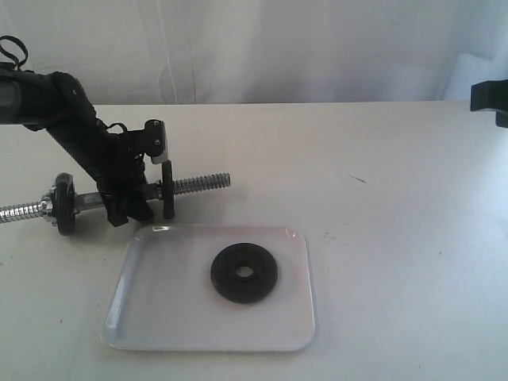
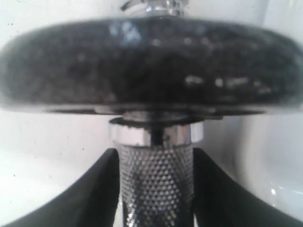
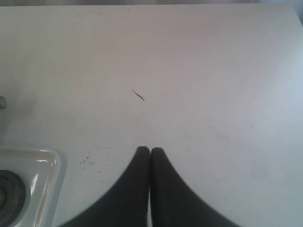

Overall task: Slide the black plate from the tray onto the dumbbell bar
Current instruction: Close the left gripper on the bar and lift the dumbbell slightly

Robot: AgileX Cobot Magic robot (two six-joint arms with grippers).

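Note:
The threaded end sits too low for the black plate, so next my left gripper grips the bar [image 1: 152,191] beside the thinner disc and lifts that end.
The black plate [image 1: 244,272] lies flat in the white tray [image 1: 159,317] near the table's front; its edge [image 3: 8,195] and a tray corner [image 3: 45,163] also show in the right wrist view. The dumbbell bar [image 1: 202,183] lies behind the tray, with one black disc [image 1: 63,205] near its left end and a thinner one [image 1: 167,189] by the threaded right end. My left gripper [image 1: 127,202] [image 2: 155,153] is around the bar's knurled middle [image 2: 156,189], facing a black disc [image 2: 151,71]. My right gripper [image 3: 150,150] is shut and empty over bare table, to the right of the tray.
Part of the right arm [image 1: 490,97] shows at the far right edge. A small dark mark [image 1: 359,179] [image 3: 138,95] lies on the white table to the right of the bar. A white backdrop closes the far side.

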